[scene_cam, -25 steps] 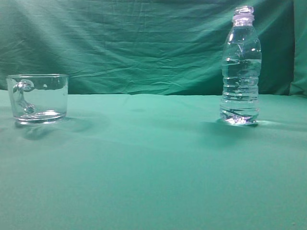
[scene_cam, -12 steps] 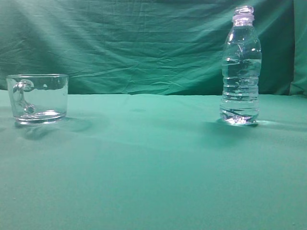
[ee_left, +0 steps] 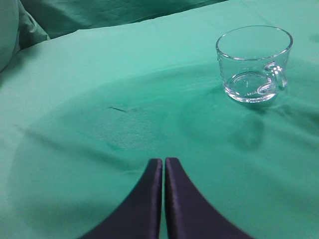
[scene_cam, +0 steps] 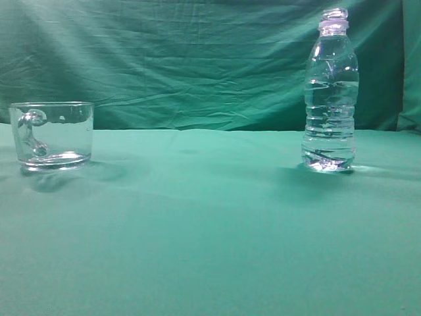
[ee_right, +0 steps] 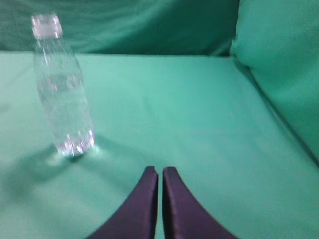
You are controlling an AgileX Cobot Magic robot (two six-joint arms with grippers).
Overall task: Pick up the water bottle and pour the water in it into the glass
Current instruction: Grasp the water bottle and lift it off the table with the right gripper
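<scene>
I need to next close my right gripper around the upper half of the water bottle (scene_cam: pixel 331 79) (ee_right: pixel 61 77), near the water's surface and well below the bottle's neck.
The water bottle (scene_cam: pixel 330 92) stands upright at the right of the green cloth, uncapped, with clear water (scene_cam: pixel 329 125) filling most of it. It also shows in the right wrist view (ee_right: pixel 62 94), ahead and left of my right gripper (ee_right: pixel 160 170), which is shut and empty. The glass (scene_cam: pixel 52 135) stands at the left, empty, handle toward the camera. In the left wrist view the glass (ee_left: pixel 254 62) sits ahead and right of my left gripper (ee_left: pixel 163 161), which is shut and empty. Neither gripper shows in the exterior view.
A green cloth covers the table (scene_cam: pixel 210 224) and hangs as a backdrop (scene_cam: pixel 197 59). A green fabric wall rises at the right in the right wrist view (ee_right: pixel 279 59), and another at the left in the left wrist view (ee_left: pixel 10 30).
</scene>
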